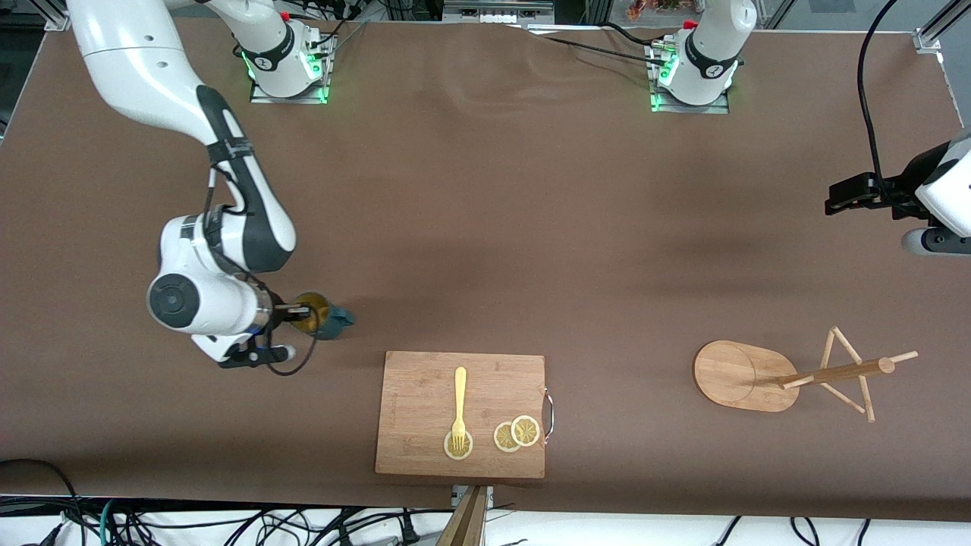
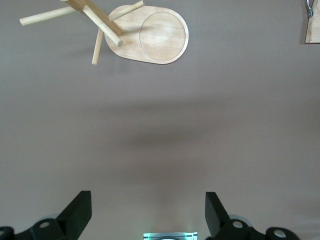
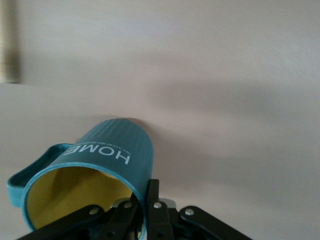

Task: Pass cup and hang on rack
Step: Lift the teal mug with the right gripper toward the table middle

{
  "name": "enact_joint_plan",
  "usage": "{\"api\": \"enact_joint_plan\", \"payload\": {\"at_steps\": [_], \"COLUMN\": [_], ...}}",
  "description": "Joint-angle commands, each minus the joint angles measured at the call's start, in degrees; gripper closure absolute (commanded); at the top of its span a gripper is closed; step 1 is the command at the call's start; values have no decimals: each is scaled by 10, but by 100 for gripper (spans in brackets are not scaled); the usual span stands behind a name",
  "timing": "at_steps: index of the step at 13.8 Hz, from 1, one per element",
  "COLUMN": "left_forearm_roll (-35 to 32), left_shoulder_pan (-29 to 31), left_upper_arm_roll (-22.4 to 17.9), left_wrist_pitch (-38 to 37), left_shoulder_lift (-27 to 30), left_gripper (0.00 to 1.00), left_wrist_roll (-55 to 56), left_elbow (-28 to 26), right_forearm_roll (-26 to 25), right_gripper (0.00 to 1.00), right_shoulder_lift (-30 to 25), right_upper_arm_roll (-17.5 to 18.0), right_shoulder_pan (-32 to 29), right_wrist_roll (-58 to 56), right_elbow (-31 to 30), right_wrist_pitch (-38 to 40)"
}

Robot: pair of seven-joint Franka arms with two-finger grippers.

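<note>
I should let the cup go from my right gripper on bare table between the cutting board's handle and the empty arm's base (image 1: 573,223).
The teal ribbed cup (image 1: 334,320) with its yellow inside hangs tilted in the air above the right arm's end of the table, mouth toward the wrist. My right gripper (image 1: 303,309) is shut on its rim. In the right wrist view one finger is inside the cup (image 3: 112,155) and one outside, the right gripper (image 3: 145,200) pinching the wall; the loop handle sticks out sideways. The bamboo rack (image 1: 747,375) stands toward the left arm's end. My left gripper (image 2: 148,210) waits open and empty above bare table, with the rack (image 2: 150,35) ahead of it.
A bamboo cutting board (image 1: 425,379) with a yellow fork (image 1: 459,409) and lemon slices (image 1: 516,434) lies near the front edge, between cup and rack. Its corner (image 2: 313,30) shows in the left wrist view. Cables run along the table's edges.
</note>
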State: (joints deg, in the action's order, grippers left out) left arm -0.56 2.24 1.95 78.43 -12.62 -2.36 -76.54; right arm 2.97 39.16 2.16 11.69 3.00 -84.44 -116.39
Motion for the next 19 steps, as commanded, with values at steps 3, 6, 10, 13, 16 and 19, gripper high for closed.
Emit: {"api": "enact_joint_plan", "payload": {"at_steps": [3, 6, 10, 13, 16, 19], "left_forearm_roll": [-6, -6, -5, -6, -7, -6], "left_shoulder_pan": [-3, -3, -3, -5, -18, -35], "left_upper_arm_roll": [0, -1, -1, 0, 0, 1], "left_wrist_pitch": [-5, -6, -6, -6, -8, -8], "left_shoulder_lift": [-7, -7, -7, -9, -12, -14], "left_gripper": [0, 0, 0, 0, 0, 0], "left_wrist_roll": [8, 8, 7, 6, 3, 1], "left_elbow": [16, 16, 16, 16, 15, 12], "right_forearm_roll": [5, 3, 3, 3, 2, 2], "right_gripper": [100, 100, 100, 100, 100, 100], "right_shoulder_lift": [-11, 6, 100, 152, 162, 166], "right_upper_arm_roll": [3, 2, 2, 1, -1, 2], "right_shoulder_pan": [109, 204, 335, 399, 444, 448], "right_wrist_roll": [124, 225, 383, 465, 502, 518], "right_elbow": [61, 96, 221, 276, 276, 276], "right_wrist_pitch": [50, 50, 68, 57, 40, 26]}}
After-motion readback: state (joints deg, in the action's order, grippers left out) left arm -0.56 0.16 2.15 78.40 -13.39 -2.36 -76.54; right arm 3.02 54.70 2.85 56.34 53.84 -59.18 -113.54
